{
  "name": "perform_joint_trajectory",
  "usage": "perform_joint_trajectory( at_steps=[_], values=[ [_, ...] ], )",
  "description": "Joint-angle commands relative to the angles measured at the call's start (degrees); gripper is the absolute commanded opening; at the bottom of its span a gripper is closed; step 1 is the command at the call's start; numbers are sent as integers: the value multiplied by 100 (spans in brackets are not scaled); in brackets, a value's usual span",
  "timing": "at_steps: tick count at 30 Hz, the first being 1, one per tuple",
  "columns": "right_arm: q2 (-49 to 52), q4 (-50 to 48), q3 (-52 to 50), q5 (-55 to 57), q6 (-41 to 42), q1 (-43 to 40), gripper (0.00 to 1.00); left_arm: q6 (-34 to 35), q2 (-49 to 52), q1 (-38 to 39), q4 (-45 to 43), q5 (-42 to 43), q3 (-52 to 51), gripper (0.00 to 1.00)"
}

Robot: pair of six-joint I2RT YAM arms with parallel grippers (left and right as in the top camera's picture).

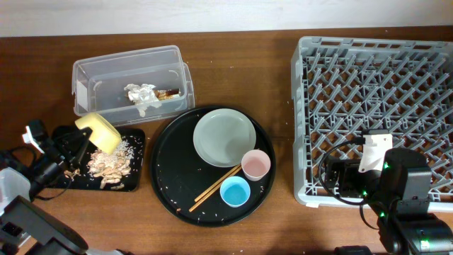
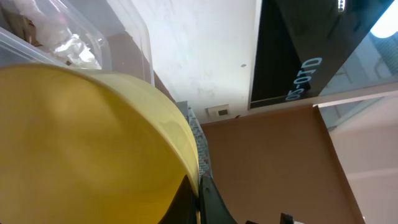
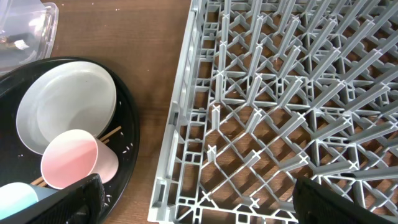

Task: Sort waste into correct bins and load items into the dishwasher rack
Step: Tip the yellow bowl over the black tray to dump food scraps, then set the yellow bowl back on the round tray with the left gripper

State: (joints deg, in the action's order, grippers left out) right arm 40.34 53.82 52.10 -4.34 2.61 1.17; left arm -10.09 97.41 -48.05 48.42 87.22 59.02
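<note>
Next, my left gripper sets the yellow bowl, now tilted over the small black tray, down on the round black tray's bare part (image 1: 180,168) next to the chopsticks and plate.
My left gripper (image 1: 86,142) is shut on the rim of the yellow bowl (image 1: 99,131), held tilted over the small black tray (image 1: 136,134), which holds beige shredded food scraps and rice (image 1: 112,163). In the left wrist view the bowl (image 2: 87,149) fills the lower left of the frame, its rim pinched between the fingers (image 2: 199,196). The clear tub (image 1: 131,78) holds crumpled foil (image 1: 140,93) and a brown scrap (image 1: 168,93). The grey-green plate (image 1: 224,137), pink cup (image 1: 255,164), blue cup (image 1: 235,191) and chopsticks (image 1: 214,188) sit on the round black tray (image 1: 170,170). My right gripper (image 3: 193,199) is open over the grey rack's (image 1: 375,106) front left corner.
The rack (image 3: 280,93) has upright pegs and a lattice floor with the brown table showing through. The right wrist view also shows the plate (image 3: 65,106), the pink cup (image 3: 78,158) and the round tray's edge (image 3: 134,124) just left of the rack.
</note>
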Motion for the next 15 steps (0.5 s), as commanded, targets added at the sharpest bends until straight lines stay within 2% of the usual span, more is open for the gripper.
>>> perform_joint_trajectory(
  at_steps=[1, 4, 6, 8, 11, 13, 14, 15],
  values=[
    [-9, 0, 107, -11, -4, 28, 98, 22, 20, -39, 33, 105, -4, 0],
    [-9, 0, 107, -11, -4, 28, 98, 94, -39, -9, 177, 101, -4, 0],
    [-9, -2, 107, -11, -4, 28, 98, 98, -258, 186, 203, -192, -4, 0],
    [-9, -2, 107, -9, -4, 28, 98, 105, -776, 699, 203, -1161, -4, 0],
    [-9, -2, 107, -9, -4, 28, 98, 446, -1753, 1991, 179, -2918, -4, 0],
    [-9, -2, 107, -9, -4, 28, 98, 590, -2065, 2798, 181, -4006, -4, 0],
    [-9, -2, 105, -9, -4, 28, 98, 667, -2149, 3676, 181, -4972, -4, 0],
    [-9, -2, 107, -9, -4, 28, 98, 828, -2120, 4159, 179, -5418, -7, 0]
  ],
)
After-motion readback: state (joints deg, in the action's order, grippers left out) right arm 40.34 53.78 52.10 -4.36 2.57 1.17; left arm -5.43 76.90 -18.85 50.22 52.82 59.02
